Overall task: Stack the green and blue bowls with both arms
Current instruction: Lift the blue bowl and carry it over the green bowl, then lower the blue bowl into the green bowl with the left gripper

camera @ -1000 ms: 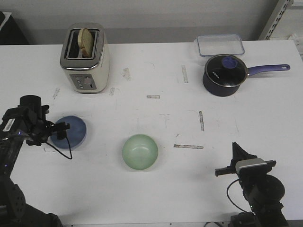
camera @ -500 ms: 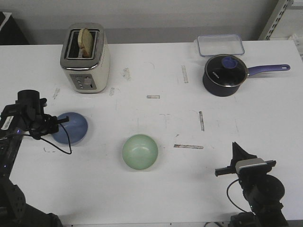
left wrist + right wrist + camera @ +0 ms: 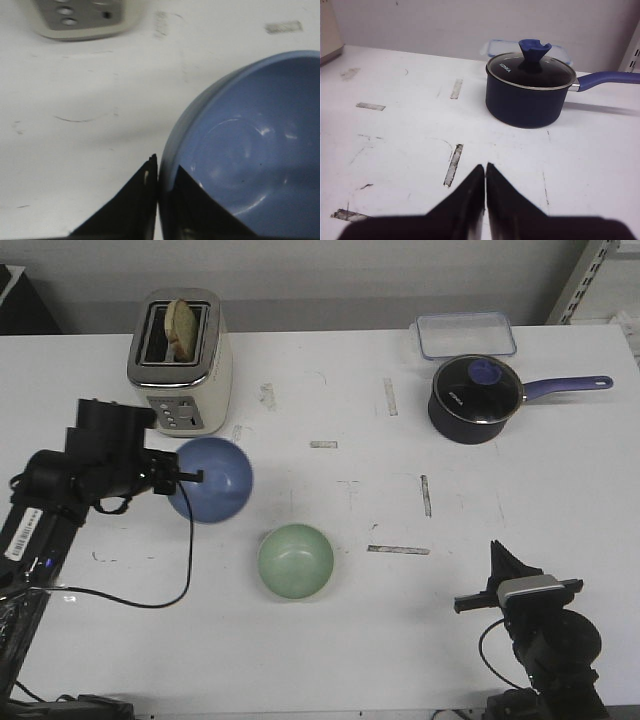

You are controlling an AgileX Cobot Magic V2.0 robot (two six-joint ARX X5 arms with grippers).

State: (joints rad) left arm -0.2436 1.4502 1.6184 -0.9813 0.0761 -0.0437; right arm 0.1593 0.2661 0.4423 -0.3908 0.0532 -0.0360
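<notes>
Next, I release the blue bowl from my left gripper nested inside the green bowl (image 3: 295,560), on the table in front of the toaster.
My left gripper (image 3: 190,478) is shut on the rim of the blue bowl (image 3: 213,480) and holds it above the table, in front of the toaster. In the left wrist view one finger (image 3: 137,200) lies outside the rim and the other inside the blue bowl (image 3: 250,150). The pale green bowl (image 3: 296,561) sits upright on the table, nearer me and to the right of the blue one. My right gripper (image 3: 497,558) is shut and empty at the front right; its fingertips (image 3: 485,170) meet over bare table.
A cream toaster (image 3: 180,360) with bread stands at the back left. A dark navy saucepan (image 3: 476,397) with glass lid and purple handle, and a clear plastic box (image 3: 465,335), stand at the back right. The pan also shows in the right wrist view (image 3: 530,90).
My left arm has lifted the blue bowl off the table and carried it right and away from me, toward the toaster's front. The green bowl and right arm have not moved.
</notes>
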